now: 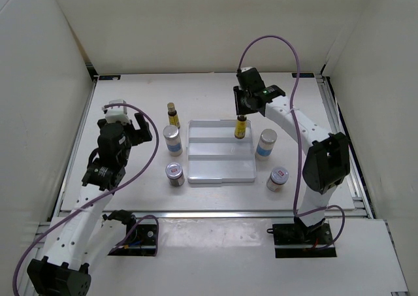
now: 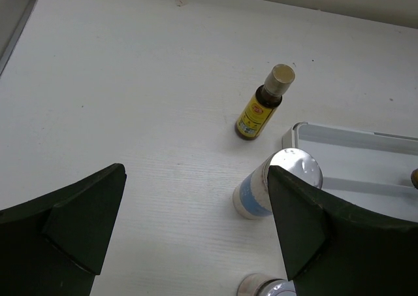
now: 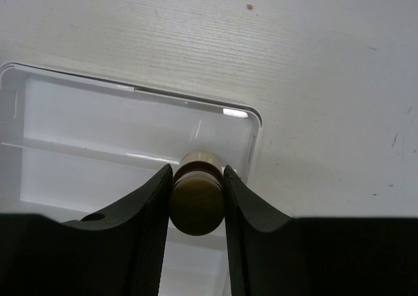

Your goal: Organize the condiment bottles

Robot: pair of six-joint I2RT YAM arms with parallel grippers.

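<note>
My right gripper should release the slim amber bottle once it is in the back corner of the white stepped tray's rear step (image 1: 242,131) (image 3: 219,138).
My right gripper (image 1: 242,108) is shut on the cap of a slim amber bottle (image 1: 240,128) and holds it upright at the back right of the white stepped tray (image 1: 209,170). The right wrist view shows the cap (image 3: 197,210) pinched between my fingers. My left gripper (image 1: 138,127) is open and empty, left of the tray. The second amber bottle (image 1: 173,115), a white blue-labelled bottle (image 1: 172,140) and a short red-white bottle (image 1: 174,173) stand left of the tray. Another blue-labelled bottle (image 1: 266,144) and a short red-white one (image 1: 277,178) stand to its right.
White walls enclose the table on three sides. In the left wrist view the amber bottle (image 2: 262,105), the blue-labelled bottle (image 2: 274,193) and the tray's corner (image 2: 307,131) lie ahead of my left gripper (image 2: 196,178). The short bottle (image 2: 260,287) is partly hidden by its right finger.
</note>
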